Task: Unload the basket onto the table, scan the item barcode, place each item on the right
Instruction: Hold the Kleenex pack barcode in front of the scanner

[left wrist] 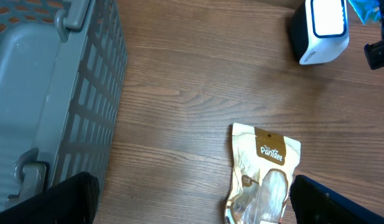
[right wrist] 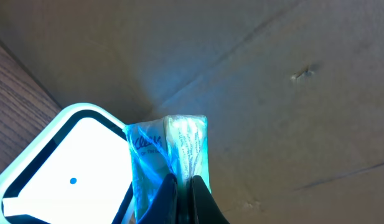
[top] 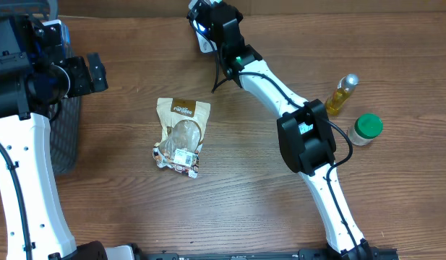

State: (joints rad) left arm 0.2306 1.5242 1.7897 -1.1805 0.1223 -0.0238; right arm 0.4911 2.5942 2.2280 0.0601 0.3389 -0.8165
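Observation:
I need to let go of the blue packet with my right gripper on the wood (top: 298, 185) between the snack pouch and the green-lidded jar.
My right gripper (right wrist: 184, 183) is shut on a thin blue plastic-wrapped packet (right wrist: 170, 146), the item, pinching its lower edge. It holds the packet upright beside the lit white face of the barcode scanner (right wrist: 67, 168). Overhead, this gripper (top: 201, 18) is at the table's far edge, just above the scanner (top: 206, 43). In the left wrist view the scanner (left wrist: 319, 28) stands at top right, with the packet (left wrist: 366, 9) next to it. My left gripper (left wrist: 192, 211) hangs wide open and empty over the wood; its place overhead (top: 94, 72) is far left.
A tan snack pouch (top: 181, 133) lies flat mid-table; in the left wrist view this pouch (left wrist: 263, 174) sits by my right finger. A grey basket (top: 63, 137) stands at the left edge. An oil bottle (top: 342, 94) and a green-lidded jar (top: 366, 128) stand at the right.

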